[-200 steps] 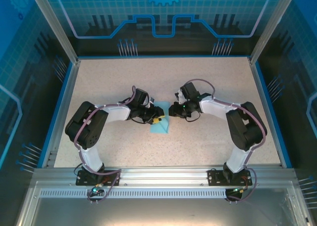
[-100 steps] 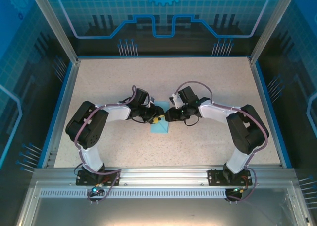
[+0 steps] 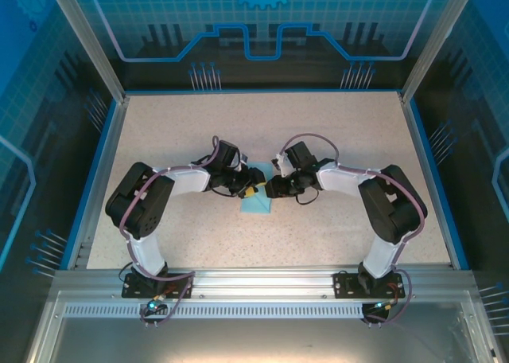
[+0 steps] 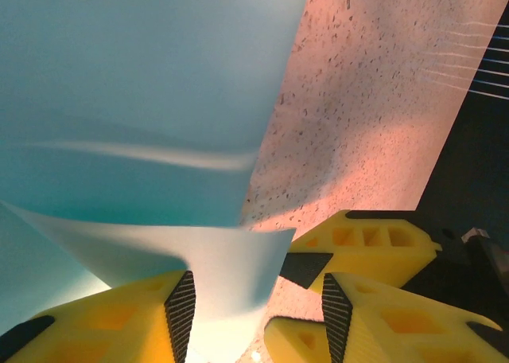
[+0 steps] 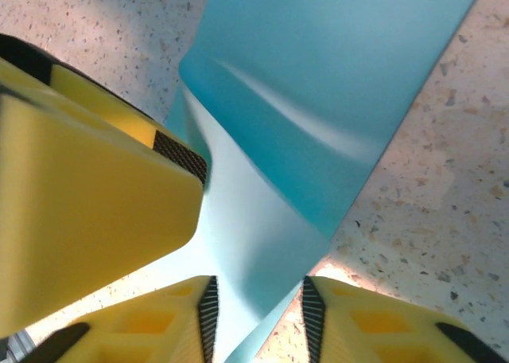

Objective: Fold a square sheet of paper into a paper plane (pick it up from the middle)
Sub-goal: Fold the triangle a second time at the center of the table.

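Both the flap's corner and the edge of the sheet under it are at my right gripper's open fingers, so next I move inward and pinch the flap alone point(image 5: 266, 271).
The square sheet of paper point(image 3: 257, 202), pale cyan, lies at the middle of the table, partly folded, with one flap lifted. In the left wrist view the sheet point(image 4: 135, 100) spreads across the upper left, and its raised flap point(image 4: 215, 267) stands between the fingers of my left gripper point(image 4: 258, 319). Those jaws are apart, and the flap is near the left pad point(image 4: 181, 311). My right gripper point(image 5: 258, 319) is open too, with a folded edge of the sheet point(image 5: 262, 243) running up between its pads. The two grippers point(image 3: 253, 193) point(image 3: 271, 189) meet tip to tip over the sheet's upper right edge.
The speckled tabletop point(image 3: 334, 132) is bounded by blue rails and a metal frame point(image 3: 262, 283) at the near edge. The right gripper's yellow fingers point(image 4: 374, 243) crowd in beside my left one. The left gripper's finger point(image 5: 87, 196) looms close in the right wrist view.
The right gripper has moved left, in against the left gripper over the paper. The left arm has stayed in place, and its jaws have spread wider.
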Controlling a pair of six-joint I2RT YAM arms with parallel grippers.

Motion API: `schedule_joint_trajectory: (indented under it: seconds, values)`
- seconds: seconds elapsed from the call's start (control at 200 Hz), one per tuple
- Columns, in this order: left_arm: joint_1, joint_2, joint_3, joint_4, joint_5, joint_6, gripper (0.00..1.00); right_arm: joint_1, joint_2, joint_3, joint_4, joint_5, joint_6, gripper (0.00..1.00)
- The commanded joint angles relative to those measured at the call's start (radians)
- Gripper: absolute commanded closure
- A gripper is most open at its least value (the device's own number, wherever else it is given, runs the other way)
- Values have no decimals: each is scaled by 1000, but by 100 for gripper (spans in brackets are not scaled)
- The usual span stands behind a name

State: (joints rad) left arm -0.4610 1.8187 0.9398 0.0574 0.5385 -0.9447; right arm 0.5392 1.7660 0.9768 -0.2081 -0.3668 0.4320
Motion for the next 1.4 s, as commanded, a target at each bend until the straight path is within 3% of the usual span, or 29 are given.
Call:
schedule_joint_trajectory:
  seconds: [0.0,0.125,0.285,0.445,0.625,0.895,1.25,1.395]
  values:
    - [-2,13,24,-19,-12,-12,50,19,23,34,9,28,5,70]
    - [-2,7,22,-20,-14,-14,49,18,34,46,12,28,11,77]
    - [0,-7,19,-33,-27,-9,49,19,50,63,15,14,17,76]
    - [0,-8,9,-33,-29,-8,49,16,63,77,16,19,30,73]
    - [0,-12,1,-37,-35,-7,49,10,62,72,21,20,49,60]
    - [1,-20,-1,-39,-43,-7,50,-1,63,60,57,-47,74,58]
    - [4,-46,-12,-40,-45,-14,49,-13,69,51,84,-47,96,85]
    - [4,-79,-22,-44,-57,-11,49,-12,80,50,71,-30,91,91]
